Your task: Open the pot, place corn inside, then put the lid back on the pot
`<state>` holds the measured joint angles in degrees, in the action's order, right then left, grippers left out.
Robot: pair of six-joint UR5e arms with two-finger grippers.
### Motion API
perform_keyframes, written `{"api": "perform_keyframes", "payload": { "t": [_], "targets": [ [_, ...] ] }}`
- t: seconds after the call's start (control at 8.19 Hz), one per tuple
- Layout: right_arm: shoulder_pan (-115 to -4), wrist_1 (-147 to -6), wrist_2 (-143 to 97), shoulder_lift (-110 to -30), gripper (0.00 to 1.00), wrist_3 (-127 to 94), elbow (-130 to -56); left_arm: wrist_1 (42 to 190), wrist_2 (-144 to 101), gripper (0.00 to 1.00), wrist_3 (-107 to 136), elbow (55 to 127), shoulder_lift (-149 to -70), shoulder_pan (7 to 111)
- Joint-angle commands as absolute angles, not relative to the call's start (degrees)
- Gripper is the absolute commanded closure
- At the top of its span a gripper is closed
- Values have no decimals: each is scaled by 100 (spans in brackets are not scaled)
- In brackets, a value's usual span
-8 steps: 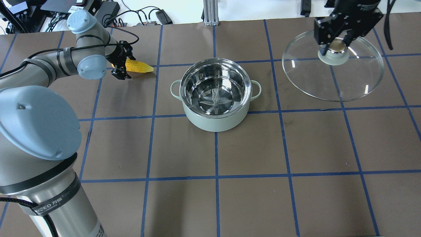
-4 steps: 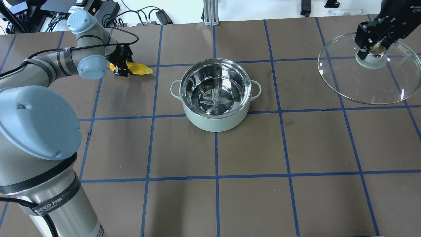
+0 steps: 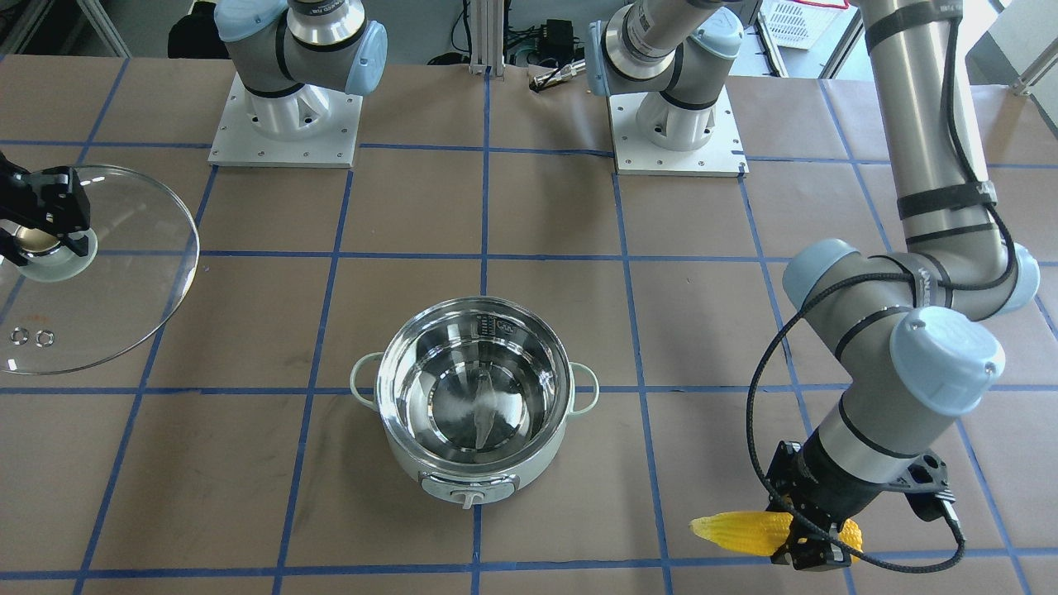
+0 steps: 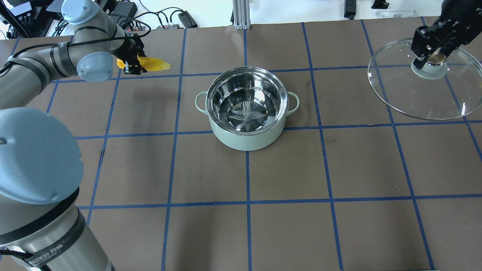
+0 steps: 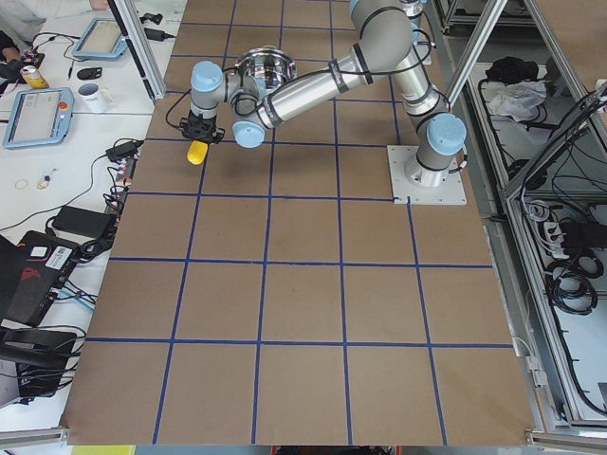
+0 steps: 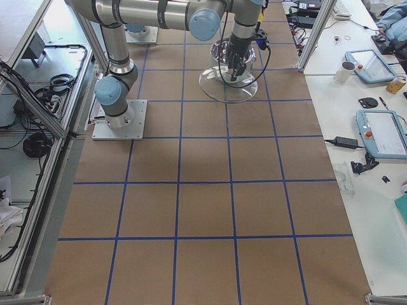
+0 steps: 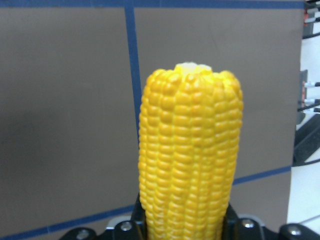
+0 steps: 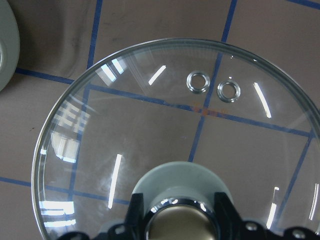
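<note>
The yellow corn will leave my left gripper as I let go of it across the middle of the mint-green pot's steel bottom (image 3: 470, 390).
The mint-green pot (image 4: 244, 142) stands open at the table's middle, its steel inside empty; it also shows in the front view (image 3: 529, 471). My left gripper (image 4: 131, 64) is shut on the thick end of the yellow corn (image 4: 155, 66), far left of the pot and held level, tip toward the pot. The corn fills the left wrist view (image 7: 190, 155) and shows in the front view (image 3: 736, 531). My right gripper (image 4: 433, 57) is shut on the knob of the glass lid (image 4: 414, 99), far right of the pot. The lid also shows in the right wrist view (image 8: 150, 125).
The two arm bases (image 3: 285, 124) (image 3: 674, 132) stand at the robot's side of the table. Cables and power bricks (image 4: 124, 15) lie beyond the far edge, with a metal post (image 4: 241, 15). A side desk holds tablets and a mug (image 5: 95, 95).
My right gripper carried the lid from right of the pot out to the table's far right. My left gripper shut on the corn and lifted it up off the table.
</note>
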<state>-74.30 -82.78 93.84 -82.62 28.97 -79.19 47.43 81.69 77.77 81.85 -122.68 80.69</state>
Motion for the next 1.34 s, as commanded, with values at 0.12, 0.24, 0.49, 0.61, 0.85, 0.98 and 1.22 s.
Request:
{"api": "perform_keyframes", "payload": {
  "t": [0.12, 0.24, 0.49, 0.61, 0.85, 0.98, 1.22],
  "targets": [
    [-7427, -8279, 9378, -8270, 95, 2900, -7919, 5168, 8147, 100, 9260, 8200, -11261, 9259],
    [-7418, -8288, 9395, -8253, 95, 2909, -7928, 5168, 8130, 100, 9646, 8200, -11207, 9646],
    [-7418, -8288, 9387, -8262, 95, 2909, -7928, 5098, 8156, 100, 10281, 8218, -11232, 10437],
    [-7418, -8297, 9387, -8262, 95, 2909, -7928, 5115, 8139, 100, 10649, 8261, -11285, 10711],
    [-7418, -8341, 9387, -8262, 95, 2909, -7928, 5185, 8156, 100, 10705, 8646, -11268, 10898],
    [-7418, -8341, 9387, -8262, 95, 2909, -7928, 5194, 8148, 100, 10653, 8866, -11302, 10898],
    [-7418, -8341, 9387, -8262, 95, 2909, -7928, 5238, 8087, 100, 10574, 9043, -11355, 10890]
  ]
}}
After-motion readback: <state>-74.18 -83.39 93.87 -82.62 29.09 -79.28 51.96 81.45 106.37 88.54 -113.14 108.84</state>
